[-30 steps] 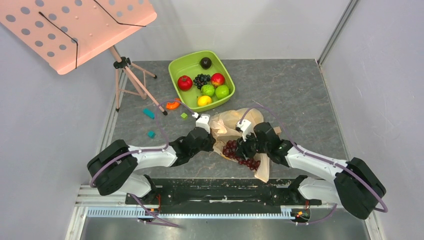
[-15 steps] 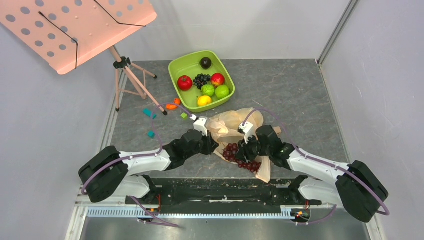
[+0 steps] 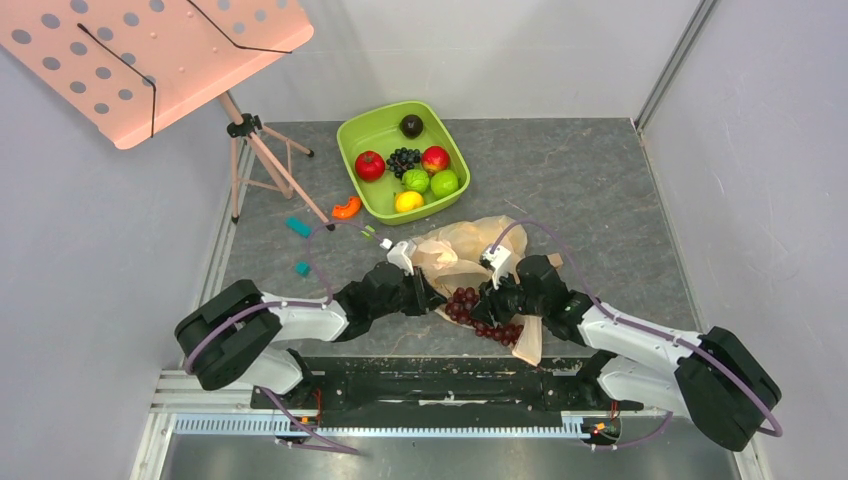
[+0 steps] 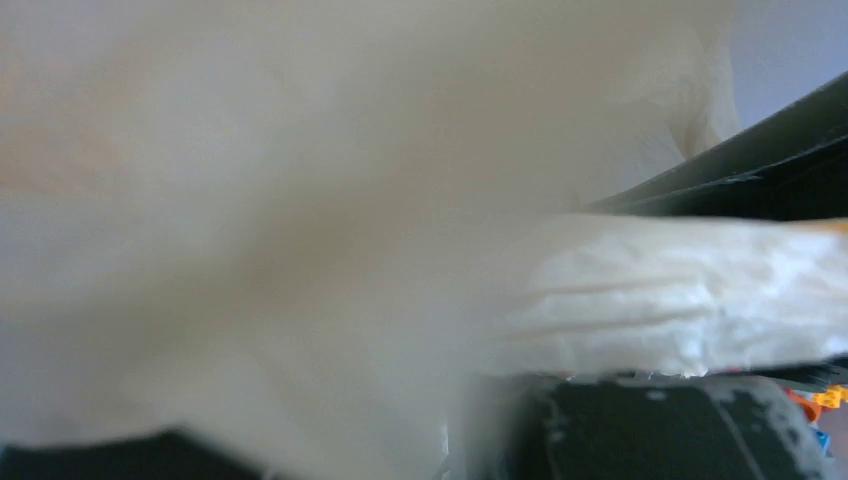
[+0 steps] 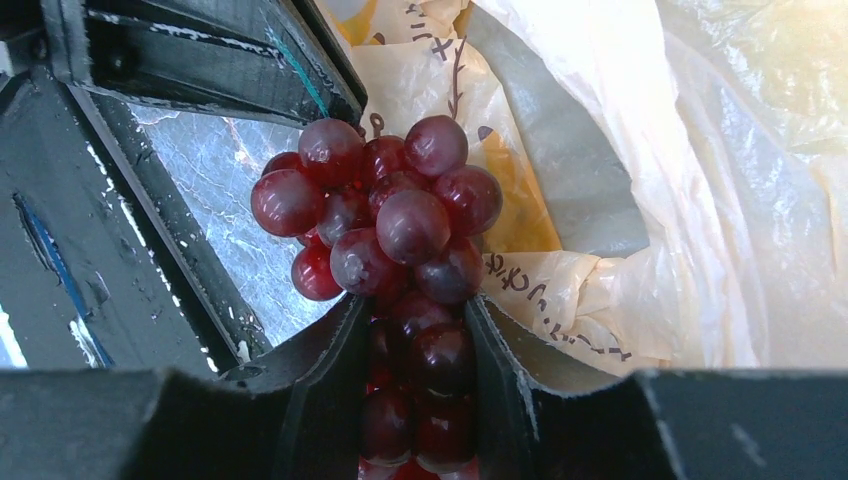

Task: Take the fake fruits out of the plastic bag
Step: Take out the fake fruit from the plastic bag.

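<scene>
The grape bunch is half in the bag, steadied by my right gripper, so my open left gripper needs to close on the grape bunch's exposed end (image 5: 345, 185) before lifting it clear.
A dark red-purple grape bunch (image 3: 470, 305) (image 5: 390, 220) lies half out of the crumpled peach-beige plastic bag (image 3: 462, 245) (image 5: 700, 180), just above the grey table. My right gripper (image 3: 492, 298) (image 5: 415, 310) is shut on the bunch's near end, with grapes pressed between both fingers. My left gripper (image 3: 428, 290) is at the bag's left edge, right beside the grapes. Blurred bag plastic (image 4: 300, 200) fills most of the left wrist view and partly hides the left jaws. No other fruit shows inside the bag.
A green tub (image 3: 362, 135) at the back holds several fruits and a blackish-blue grape bunch (image 3: 403, 160). An orange piece (image 3: 346, 208), teal blocks (image 3: 297, 227) and a small green block (image 3: 368, 232) lie left of the bag. A pink music stand (image 3: 150, 60) stands at back left.
My left gripper has slid nearer and to the right along the bag's edge, closer to the grapes. My right gripper and the bunch have drawn slightly nearer.
</scene>
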Robot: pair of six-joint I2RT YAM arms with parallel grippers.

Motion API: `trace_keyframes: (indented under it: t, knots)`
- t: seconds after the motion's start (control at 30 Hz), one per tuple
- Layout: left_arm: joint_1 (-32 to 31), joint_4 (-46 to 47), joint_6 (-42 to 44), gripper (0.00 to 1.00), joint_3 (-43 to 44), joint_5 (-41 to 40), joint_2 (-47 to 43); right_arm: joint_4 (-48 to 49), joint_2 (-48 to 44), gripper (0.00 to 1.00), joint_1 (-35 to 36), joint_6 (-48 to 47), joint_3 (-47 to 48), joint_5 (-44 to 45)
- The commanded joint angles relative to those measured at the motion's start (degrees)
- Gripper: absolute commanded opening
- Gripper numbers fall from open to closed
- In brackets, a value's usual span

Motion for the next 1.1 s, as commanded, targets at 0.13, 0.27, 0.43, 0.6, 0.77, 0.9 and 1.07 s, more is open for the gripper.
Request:
trace_keyframes:
  t: [0.13, 0.27, 0.43, 0.6, 0.77, 0.9, 1.07]
  knots:
    - [0.40, 4.05, -8.00, 0.30, -1.59, -1.78, -0.11, 3.83, -2.10, 0.36, 0.41, 1.31, -0.76, -1.32]
    - [0.41, 3.46, -8.03, 0.36, -1.69, -2.40, -1.31, 4.23, -2.18, 0.36, 0.38, 1.58, -0.93, -1.66]
    - [0.42, 5.65, -9.24, 0.39, -2.10, -1.37, -0.82, 5.66, -2.24, 0.36, 0.38, 2.43, -1.43, -2.29]
    - [0.41, 8.71, -11.10, 0.39, -2.73, -0.34, 0.47, 8.08, -2.29, 0.36, 0.38, 3.88, -2.35, -3.01]
    - [0.40, 10.52, -12.77, 0.40, -3.58, -0.26, 1.23, 10.13, -2.55, 0.36, 0.38, 5.13, -3.41, -3.13]
    - [0.41, 13.07, -14.63, 0.39, -4.39, -0.05, 1.78, 11.70, -2.73, 0.36, 0.41, 6.19, -4.20, -2.92]
    - [0.43, 14.45, -15.69, 0.36, -5.10, -0.33, 1.99, 14.57, -3.79, 0.36, 0.40, 8.11, -5.55, -2.08]
